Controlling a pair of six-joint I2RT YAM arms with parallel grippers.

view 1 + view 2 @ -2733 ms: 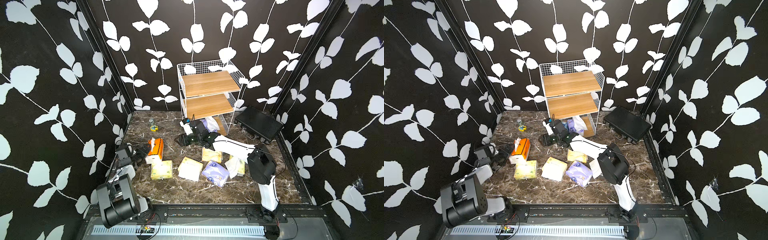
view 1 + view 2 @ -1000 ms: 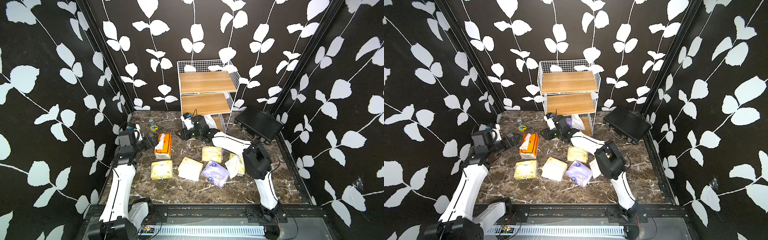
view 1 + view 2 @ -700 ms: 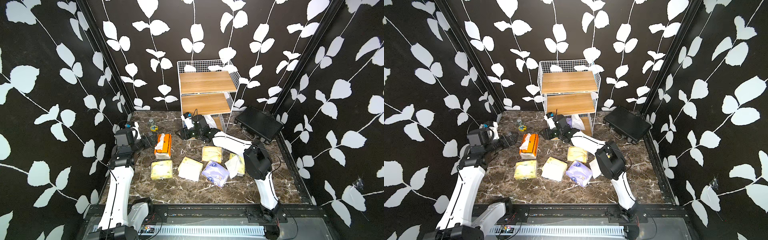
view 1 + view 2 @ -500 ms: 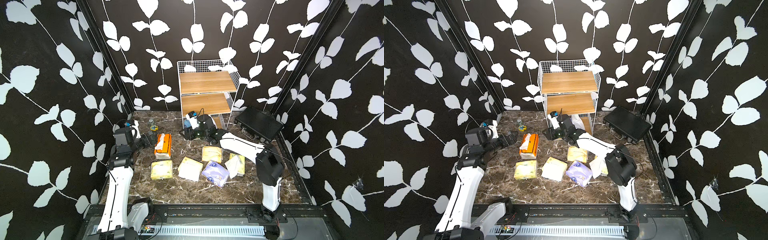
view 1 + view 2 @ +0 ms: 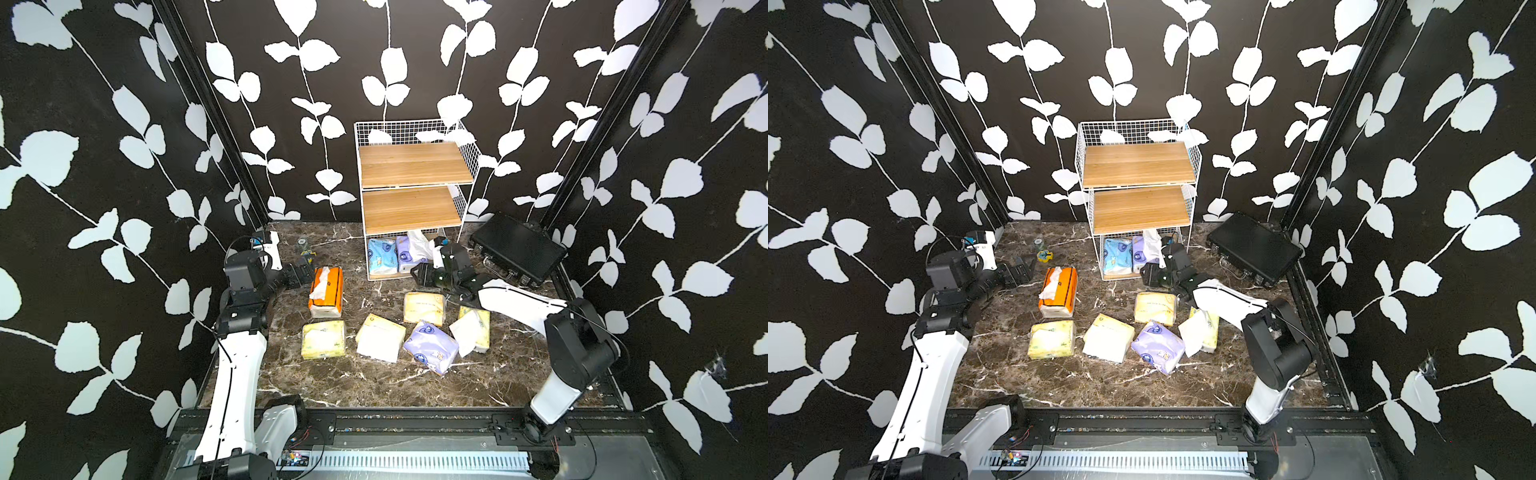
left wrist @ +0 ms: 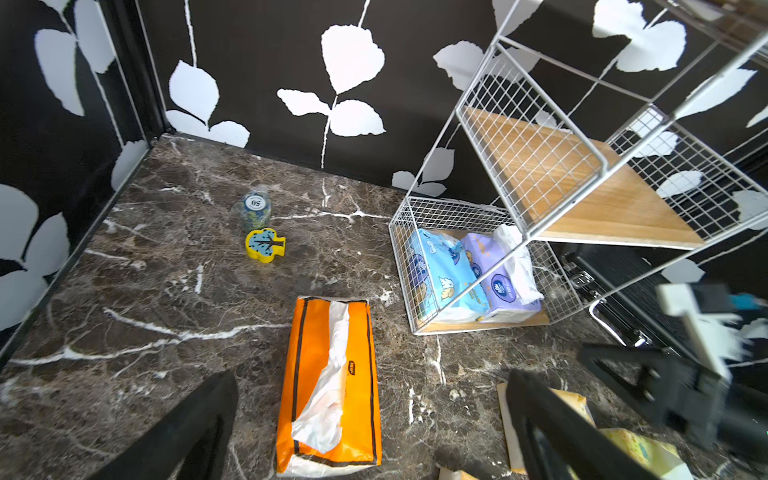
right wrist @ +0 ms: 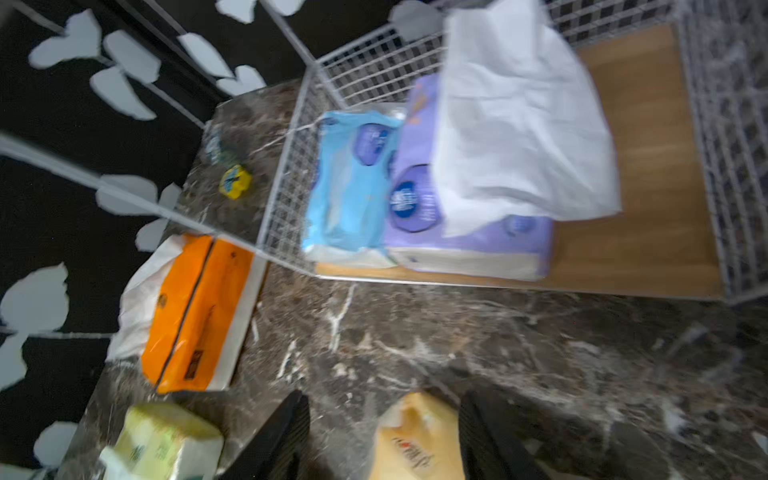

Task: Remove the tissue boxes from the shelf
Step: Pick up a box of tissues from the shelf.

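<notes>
The white tissue's near-side loose end [image 5: 424, 253] [image 7: 532, 209] sticks out of the lavender tissue pack on the shelf's bottom level, and my right gripper needs to close on it.
The shelf [image 5: 411, 164] stands at the back with its two upper boards bare. On its bottom tier lie a light blue tissue pack [image 7: 349, 191] and a lavender one [image 7: 415, 208] with a white tissue sticking out. The orange tissue box [image 5: 326, 291] lies on the floor with several yellow packs [image 5: 323, 340] and a lavender pack [image 5: 430, 347] in front of it. My left gripper [image 6: 374, 399] hangs open just left of the orange box. My right gripper [image 7: 386, 419] is open above a yellow pack [image 5: 424, 307], in front of the bottom tier's right half.
A flat black case [image 5: 517, 249] lies right of the shelf against the wall. A small yellow tree toy [image 6: 264, 245] and a small clear jar [image 6: 255, 208] sit at the back left. Black leaf-patterned walls close in three sides.
My left arm has risen and drawn back left, away from the orange box. The right gripper has slid right along the front of the bottom tier. No pack has moved in the last second.
</notes>
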